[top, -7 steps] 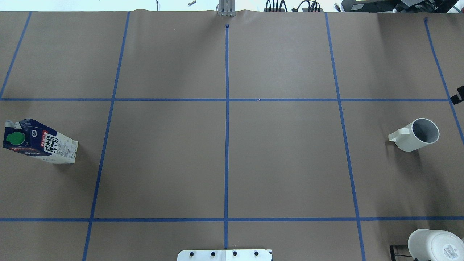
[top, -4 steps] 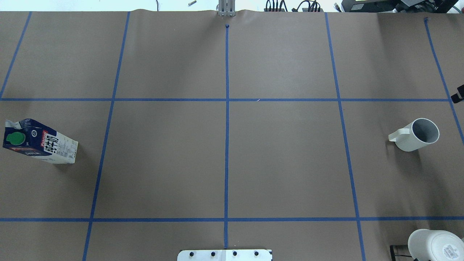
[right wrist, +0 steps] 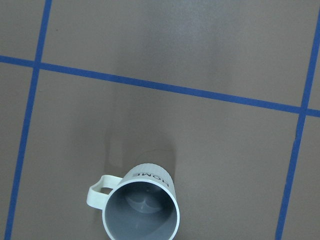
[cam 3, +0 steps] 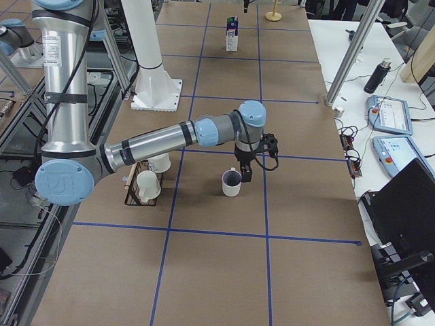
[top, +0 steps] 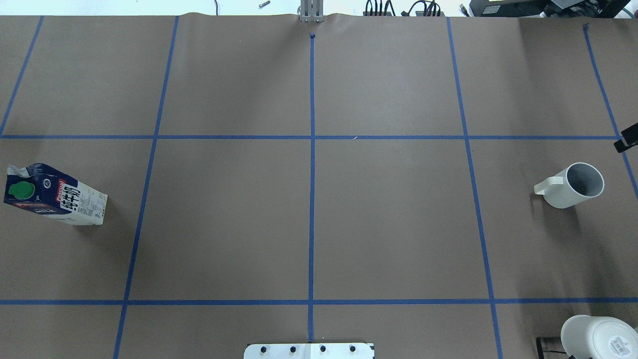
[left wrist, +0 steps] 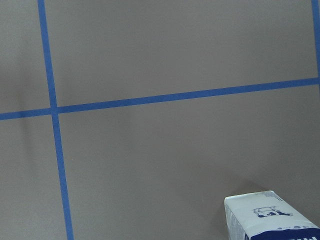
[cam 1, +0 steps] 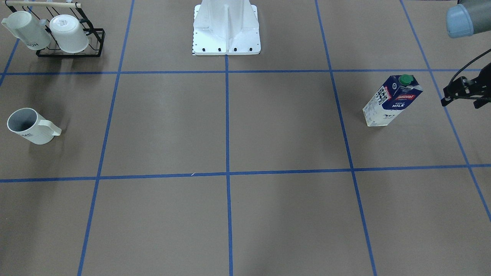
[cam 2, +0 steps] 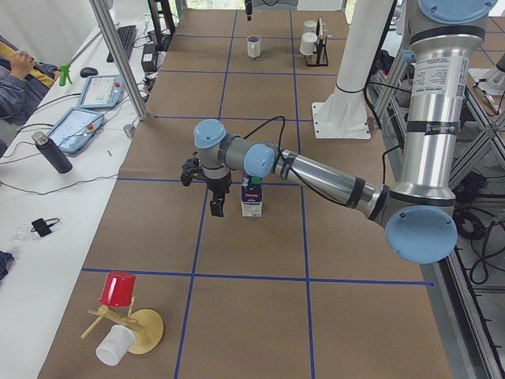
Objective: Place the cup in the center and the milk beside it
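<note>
Next, I close my right gripper on the rim of the white cup (cam 1: 9,119) (right wrist: 178,214), on the side opposite the cup's handle, with one finger inside.
The cup (top: 573,185), a white mug with a dark grey inside, stands upright at the table's right end. It also shows in the front view (cam 1: 28,128) and from above in the right wrist view (right wrist: 142,210), with "HOME" on its side. The milk (top: 55,195), a navy and white carton with a green cap, stands upright at the left end, also seen from the front (cam 1: 391,101). My left gripper (cam 2: 217,204) hangs beside the milk, apart from it. My right gripper (cam 3: 245,171) hangs beside the cup (cam 3: 232,183). Both are open.
A black wire rack (cam 1: 97,35) with two white mugs stands near the robot's side at the right end; it also shows in the overhead view (top: 548,344). The white robot base (cam 1: 226,30) sits at the middle of the robot's edge. Blue tape lines grid the brown table.
The dark piece of my right arm at the overhead view's right edge has moved slightly toward the robot's side. The cup and the milk have not moved.
</note>
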